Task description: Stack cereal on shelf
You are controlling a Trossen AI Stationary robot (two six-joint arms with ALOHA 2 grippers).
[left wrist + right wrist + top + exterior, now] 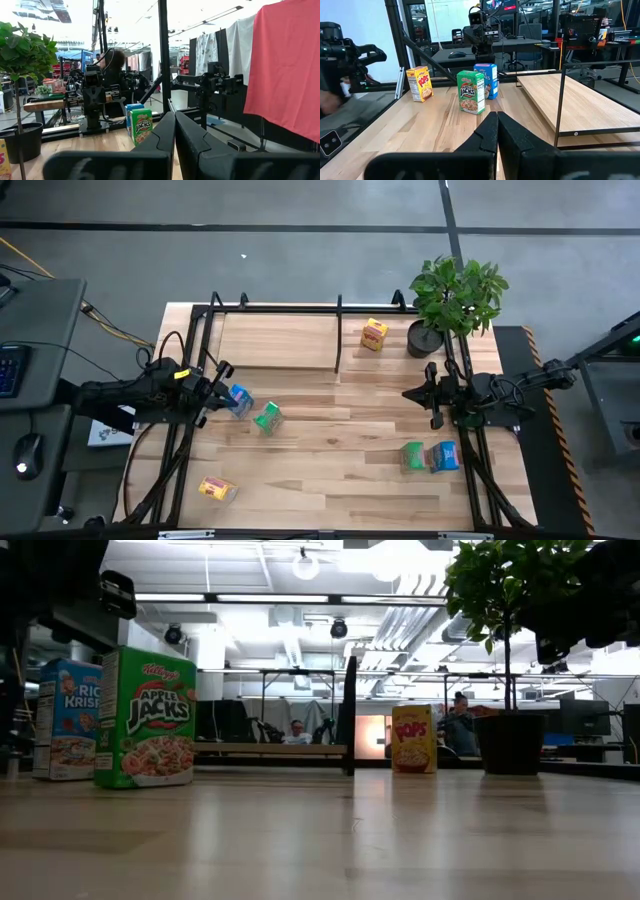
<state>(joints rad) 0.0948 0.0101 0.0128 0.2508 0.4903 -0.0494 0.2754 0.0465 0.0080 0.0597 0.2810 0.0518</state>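
Note:
I will next use my right gripper to grab the green box on my right arm's side of the tabletop, closing it on the green box's opposite sides [413, 455].
Six small cereal boxes show. A yellow box [374, 334] stands on the tabletop, right of the shelf. A blue box [240, 400] and a green box [267, 417] stand on the tabletop at left, seen close in the low view as blue [65, 720] and green [145, 720]. Another yellow box [217, 489] sits near the front left. A green box [411, 455] and a blue box [443, 456] stand at right. My left gripper [215, 383] hovers just left of the left blue box, shut [172, 125]. My right gripper [425, 393] is shut [497, 120] behind the right pair.
A potted plant [455, 300] stands to the right of the shelf, close to my right arm. Black frame bars [190, 440] run along both table sides. Bare tabletop [340, 430] lies between the two box groups. People sit in the room beyond [296, 730].

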